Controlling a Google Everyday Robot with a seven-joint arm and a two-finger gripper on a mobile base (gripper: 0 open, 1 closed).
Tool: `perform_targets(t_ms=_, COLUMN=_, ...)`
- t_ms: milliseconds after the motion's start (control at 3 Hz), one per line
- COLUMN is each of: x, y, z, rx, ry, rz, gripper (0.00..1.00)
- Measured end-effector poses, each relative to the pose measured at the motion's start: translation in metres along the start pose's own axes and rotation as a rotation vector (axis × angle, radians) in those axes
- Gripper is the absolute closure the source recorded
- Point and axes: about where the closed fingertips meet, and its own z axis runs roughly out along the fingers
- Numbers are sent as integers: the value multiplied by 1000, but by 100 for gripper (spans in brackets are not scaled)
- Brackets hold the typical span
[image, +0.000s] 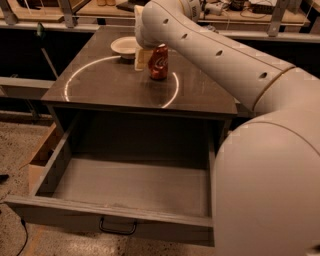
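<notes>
Next, I need to close my gripper on the white bowl's rim (134, 45), toward the red soda can.
A red soda can (159, 62) stands upright on the dark cabinet top (110, 87), at the far side of a bright ring of light. My gripper (142, 59) hangs just left of the can, close against it, between the can and a white bowl (125, 46). The thick white arm (225, 60) reaches in from the right and hides the back right of the top. Whether the gripper touches the can does not show.
Below the top a wide grey drawer (130, 185) is pulled fully out, with a dark handle (118, 227) on its front. A cardboard box (42, 155) sits on the floor at its left. Benches with clutter run along the back.
</notes>
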Motion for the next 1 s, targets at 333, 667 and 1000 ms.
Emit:
perform_targets(t_ms=333, x=7, y=3, z=21, rx=-24, ry=-10, rz=-67, gripper=0)
perform_targets(t_ms=667, x=14, y=1, z=36, rx=-37, ry=-10, rz=-126, gripper=0)
perform_targets(t_ms=1000, x=10, y=-16, z=47, rx=14, ry=-25, rz=-130, gripper=0)
